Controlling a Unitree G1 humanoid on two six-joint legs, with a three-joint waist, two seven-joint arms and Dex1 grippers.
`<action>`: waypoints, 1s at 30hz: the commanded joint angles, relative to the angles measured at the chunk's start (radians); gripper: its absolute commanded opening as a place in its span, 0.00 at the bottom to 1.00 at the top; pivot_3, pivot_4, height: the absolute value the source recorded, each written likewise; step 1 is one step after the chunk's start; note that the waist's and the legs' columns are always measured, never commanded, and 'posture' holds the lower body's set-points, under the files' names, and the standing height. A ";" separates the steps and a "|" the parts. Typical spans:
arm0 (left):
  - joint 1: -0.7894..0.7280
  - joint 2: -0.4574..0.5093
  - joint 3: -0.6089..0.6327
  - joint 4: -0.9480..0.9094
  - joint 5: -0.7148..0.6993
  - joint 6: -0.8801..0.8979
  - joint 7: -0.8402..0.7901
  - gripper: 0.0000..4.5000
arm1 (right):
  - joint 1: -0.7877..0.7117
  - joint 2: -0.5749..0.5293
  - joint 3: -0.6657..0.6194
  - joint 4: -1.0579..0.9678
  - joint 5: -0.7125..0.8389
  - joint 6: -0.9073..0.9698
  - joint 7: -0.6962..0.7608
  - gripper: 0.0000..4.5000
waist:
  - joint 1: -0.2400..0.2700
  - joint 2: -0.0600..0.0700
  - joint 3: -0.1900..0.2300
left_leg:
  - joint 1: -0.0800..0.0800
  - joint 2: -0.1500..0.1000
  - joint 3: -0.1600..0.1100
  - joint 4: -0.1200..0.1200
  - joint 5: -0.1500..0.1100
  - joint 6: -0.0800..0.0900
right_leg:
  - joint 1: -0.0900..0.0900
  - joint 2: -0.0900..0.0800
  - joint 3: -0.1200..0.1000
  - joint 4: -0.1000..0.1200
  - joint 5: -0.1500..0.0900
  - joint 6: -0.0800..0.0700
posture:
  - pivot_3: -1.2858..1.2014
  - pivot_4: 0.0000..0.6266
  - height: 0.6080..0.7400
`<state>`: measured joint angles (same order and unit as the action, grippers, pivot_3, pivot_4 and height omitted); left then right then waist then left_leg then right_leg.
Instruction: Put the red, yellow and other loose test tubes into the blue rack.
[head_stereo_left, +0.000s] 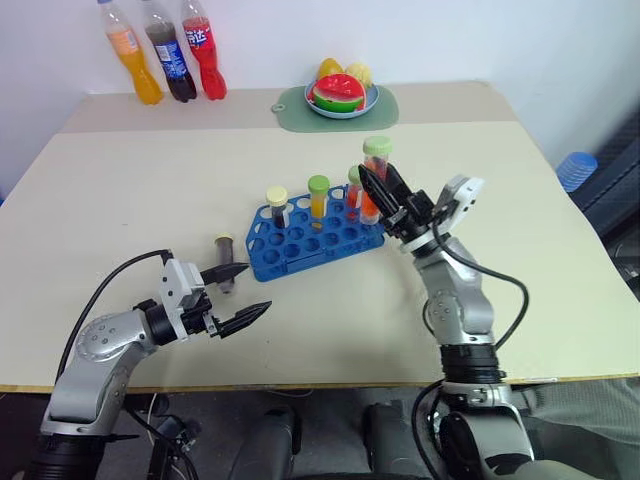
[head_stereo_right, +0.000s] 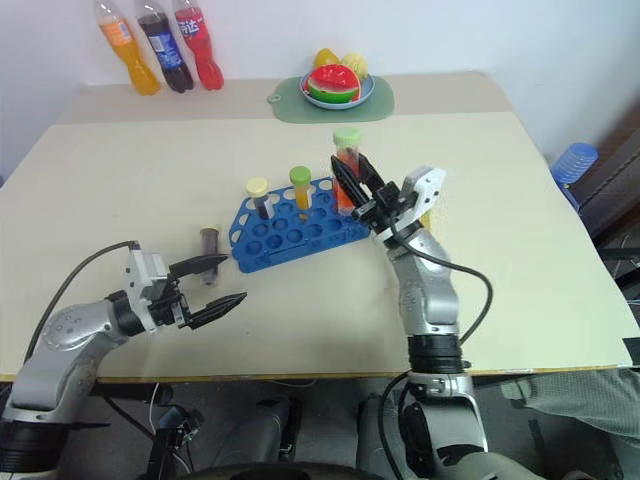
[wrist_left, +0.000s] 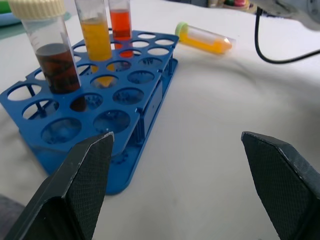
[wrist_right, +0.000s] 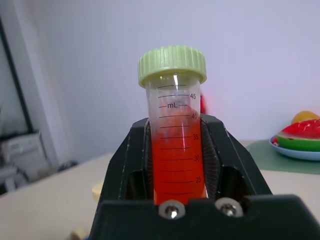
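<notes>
The green-capped red tube will go into the blue rack's front corner hole (head_stereo_left: 369, 237) nearest my right gripper.
The blue rack (head_stereo_left: 300, 250) stands mid-table holding three upright tubes: dark liquid with a cream cap (head_stereo_left: 277, 205), yellow with a green cap (head_stereo_left: 318, 197), and red (wrist_left: 120, 25). My right gripper (head_stereo_left: 378, 182) is raised just above the rack's right end, shut on a red tube with a green cap (wrist_right: 174, 130) that tilts upward. A yellow green-capped tube (wrist_left: 202, 39) lies on the table right of the rack. A dark brown tube (head_stereo_left: 225, 250) rests on the table left of the rack. My left gripper (head_stereo_left: 255, 290) hovers open just in front of that tube, holding nothing.
Three soda bottles (head_stereo_left: 165, 50) stand at the table's far left corner. A blue plate (head_stereo_left: 371, 101) with fruit sits on a green mat (head_stereo_left: 290, 105) at the far middle. A blue ribbed object (head_stereo_left: 577, 168) lies off the table's right edge.
</notes>
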<state>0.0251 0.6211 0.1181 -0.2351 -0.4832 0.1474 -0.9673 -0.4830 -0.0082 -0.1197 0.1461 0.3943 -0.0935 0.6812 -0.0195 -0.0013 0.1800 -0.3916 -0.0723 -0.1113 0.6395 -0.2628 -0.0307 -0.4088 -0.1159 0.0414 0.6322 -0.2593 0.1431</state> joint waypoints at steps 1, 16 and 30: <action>0.001 0.011 0.037 -0.018 -0.017 -0.008 -0.002 0.94 | -0.026 0.032 0.008 0.114 -0.035 -0.160 -0.005 0.18 | -0.002 0.000 0.000 | 0.000 0.000 0.000 -0.001 0.000 0.000 | 0.000 0.000 0.000 0.000 0.000 0.000 | 0.52 0.24 1.00; 0.046 0.020 0.073 -0.081 -0.033 0.023 0.020 0.94 | -0.100 0.029 -0.015 0.491 -0.109 -0.445 -0.087 0.18 | -0.026 0.000 0.000 | 0.002 0.001 -0.002 -0.009 0.004 -0.006 | -0.003 0.002 0.000 0.000 0.000 -0.001 | 0.52 0.24 1.00; 0.055 0.012 0.077 -0.114 -0.033 0.047 0.033 0.94 | -0.130 0.057 0.021 0.636 -0.179 -0.525 -0.140 0.18 | -0.026 0.000 -0.002 | 0.003 0.001 -0.002 -0.009 0.004 -0.006 | -0.001 0.003 0.000 0.001 0.000 -0.001 | 0.52 0.24 1.00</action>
<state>0.0794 0.6284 0.1747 -0.3176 -0.4937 0.1916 -0.9362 -0.6149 0.0411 -0.1123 0.7509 0.2345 -0.6213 0.5545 -0.0453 -0.0015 0.1785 -0.3885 -0.0714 -0.1134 0.6307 -0.2589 -0.0370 -0.4101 -0.1133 0.0417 0.6329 -0.2593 0.1422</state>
